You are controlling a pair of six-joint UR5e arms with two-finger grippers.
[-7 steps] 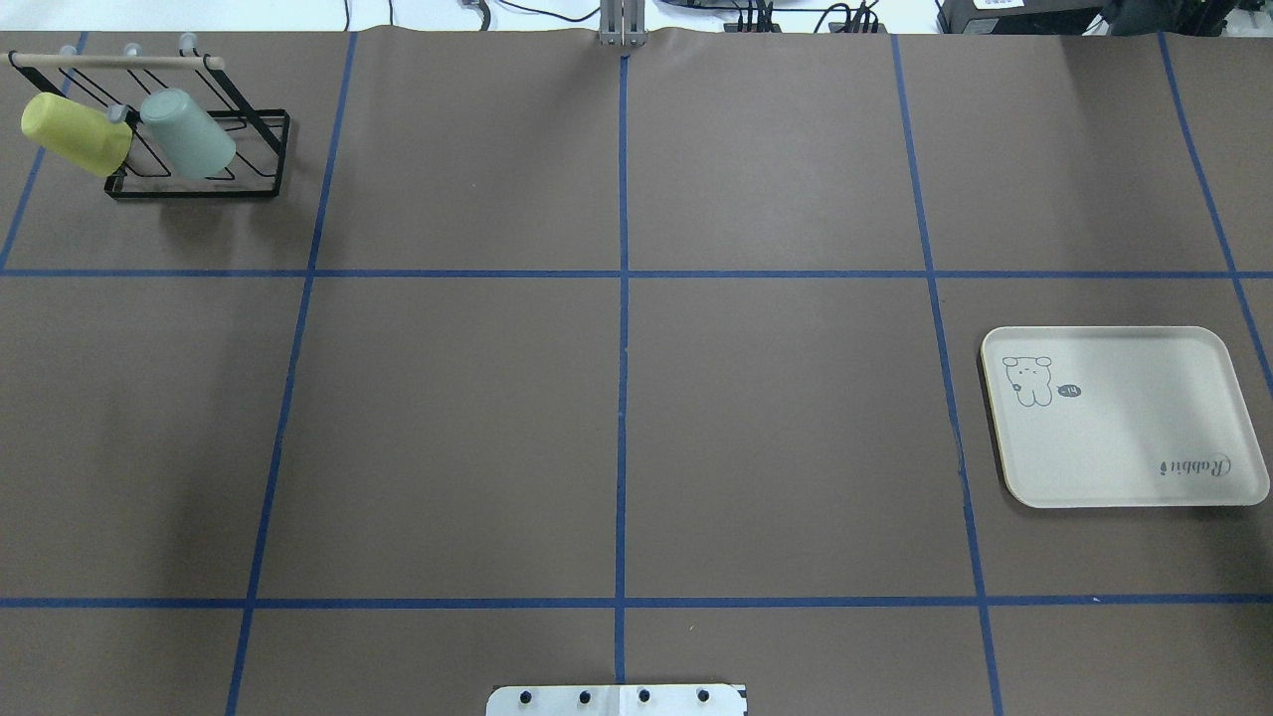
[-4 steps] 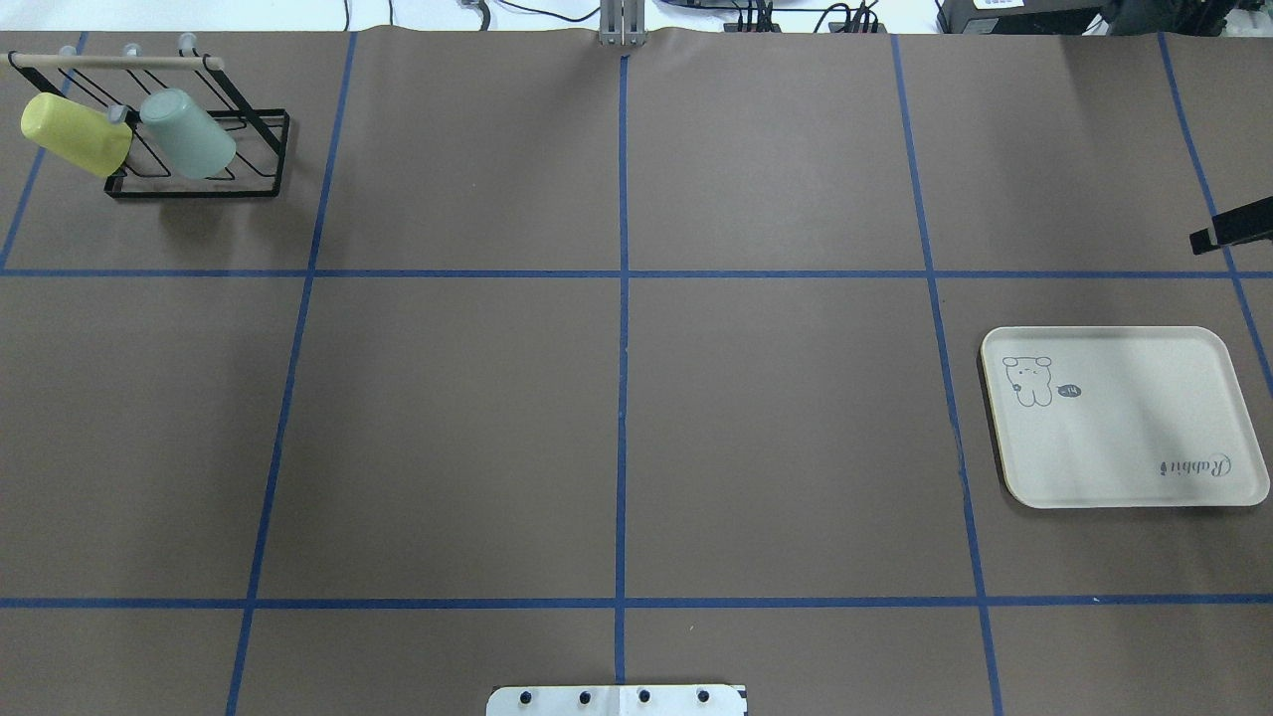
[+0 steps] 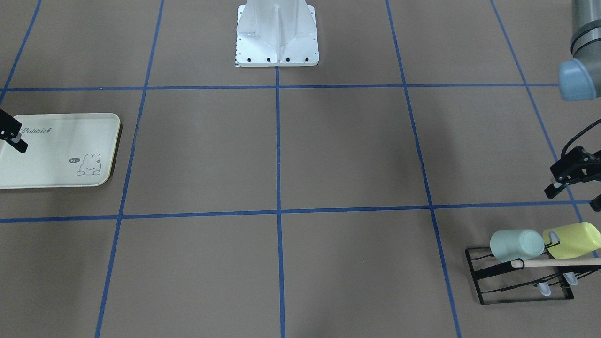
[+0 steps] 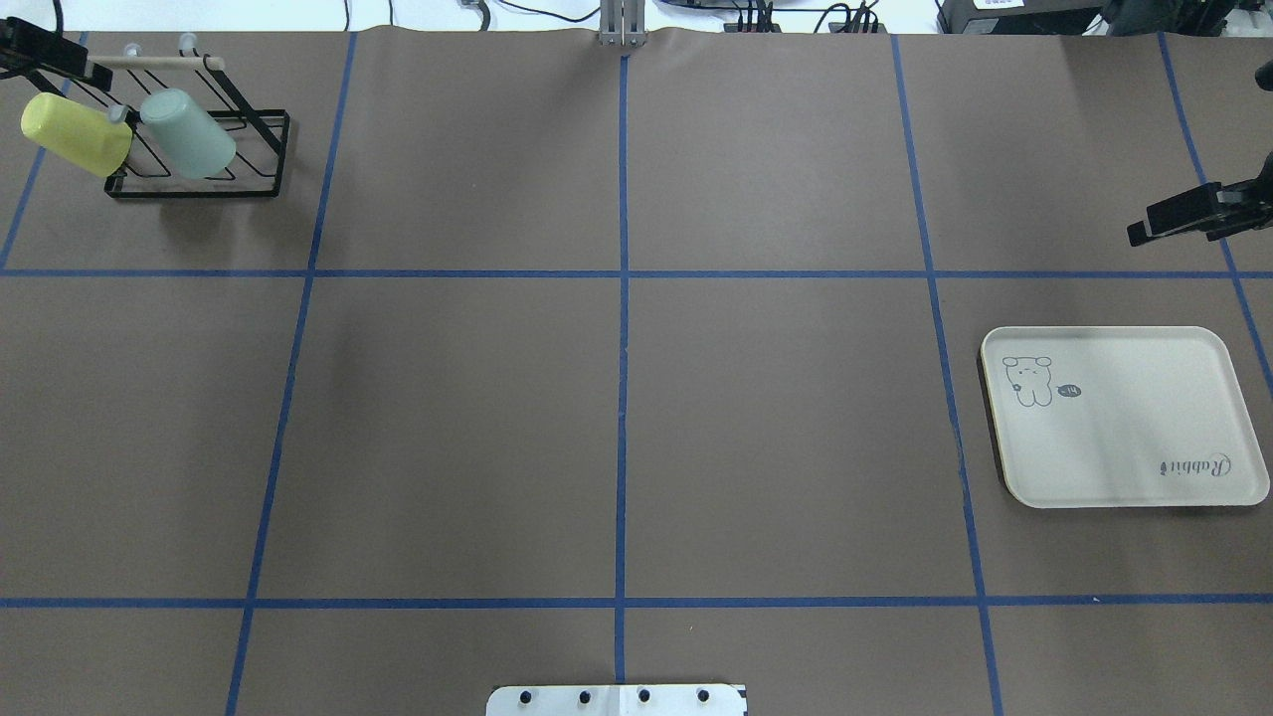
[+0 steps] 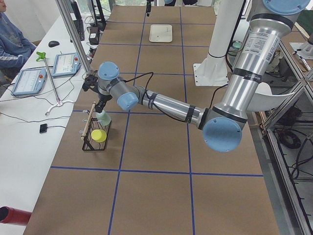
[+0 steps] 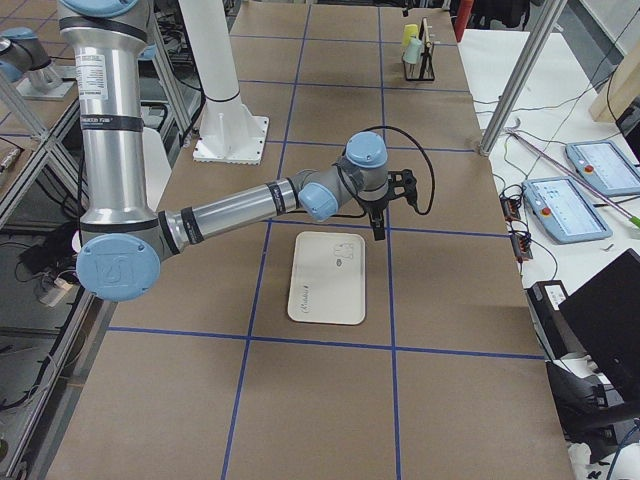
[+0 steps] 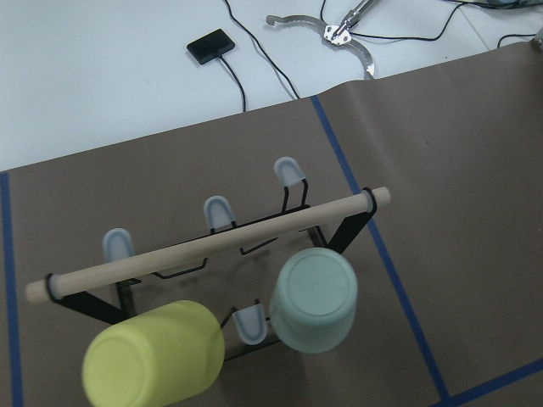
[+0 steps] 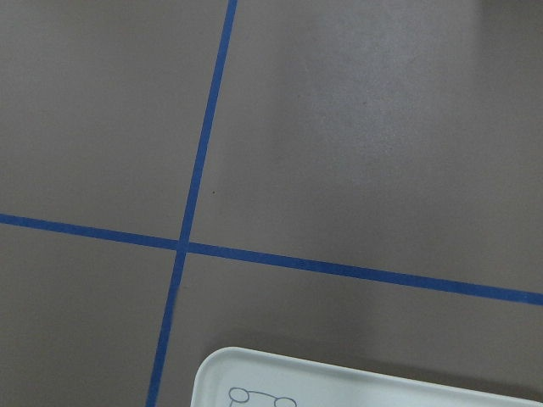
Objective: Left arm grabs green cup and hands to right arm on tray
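Observation:
The green cup stands upturned beside the yellow-green cup. Next, I move my left gripper to the green cup's body (image 3: 519, 241) (image 7: 314, 307) near its base and close it there.
The green cup (image 4: 189, 134) hangs mouth-down on a black wire rack (image 4: 261, 159) at the far left of the table, beside a yellow-green cup (image 4: 75, 134). It shows from above in the left wrist view (image 7: 312, 298) and in the front view (image 3: 516, 245). My left gripper (image 3: 573, 197) hovers above and behind the rack, its fingers apart and empty. The cream tray (image 4: 1124, 447) lies at the right. My right gripper (image 4: 1139, 234) hangs just beyond the tray's far edge. It shows side-on, so I cannot tell its state. The tray's corner shows in the right wrist view (image 8: 339, 381).
The rack has a wooden rod (image 7: 212, 242) across its top and capped pegs. The robot's white base (image 3: 277, 33) stands at the middle of the near edge. Blue tape lines cross the brown table. Cables and devices lie beyond the far edge (image 7: 212, 44).
Both arms have come into the overhead view. The right gripper moved in from the right edge toward the left. The left gripper appeared at the top left by the rack.

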